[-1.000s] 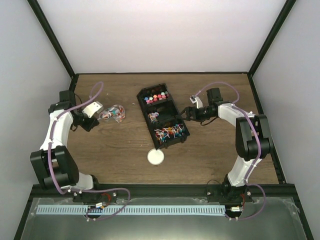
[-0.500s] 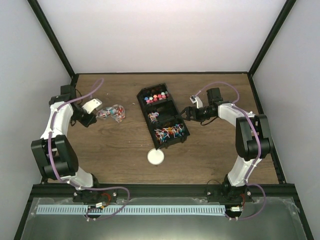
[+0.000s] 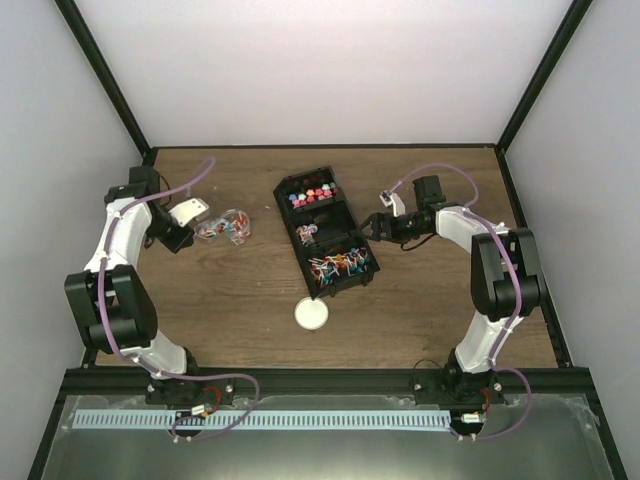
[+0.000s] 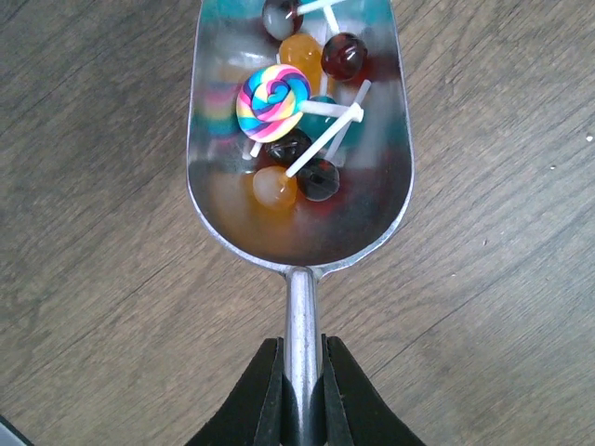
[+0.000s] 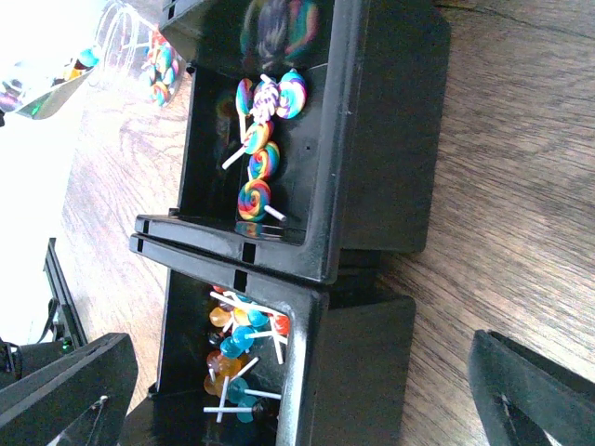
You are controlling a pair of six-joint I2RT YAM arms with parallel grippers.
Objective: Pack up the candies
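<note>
Next, my left gripper should tip the candies from the metal scoop into the clear jar; it's too early to set the scoop on the wooden table [image 3: 198, 234] beside the jar.
My left gripper [image 4: 302, 376] is shut on the handle of a metal scoop [image 4: 297, 218]. The scoop holds several lollipop candies [image 4: 274, 98], one of them a rainbow swirl. In the top view the left gripper [image 3: 178, 224] and scoop [image 3: 190, 211] are just left of a small clear jar [image 3: 225, 227], which stands upright with candies in it. A black three-compartment tray [image 3: 297, 246] holds more candies [image 3: 335, 265]. My right gripper [image 3: 376, 226] is open beside the tray's right side; in the right wrist view its fingers [image 5: 65, 390] straddle the tray wall [image 5: 372, 186].
A round white lid [image 3: 312, 314] lies on the wooden table in front of the tray. Black frame posts and light walls enclose the table. In the right wrist view the jar [image 5: 153, 60] shows beyond the tray.
My left arm has moved slightly down with the scoop, which now sits a little farther from me beside the jar. The right arm has not moved.
</note>
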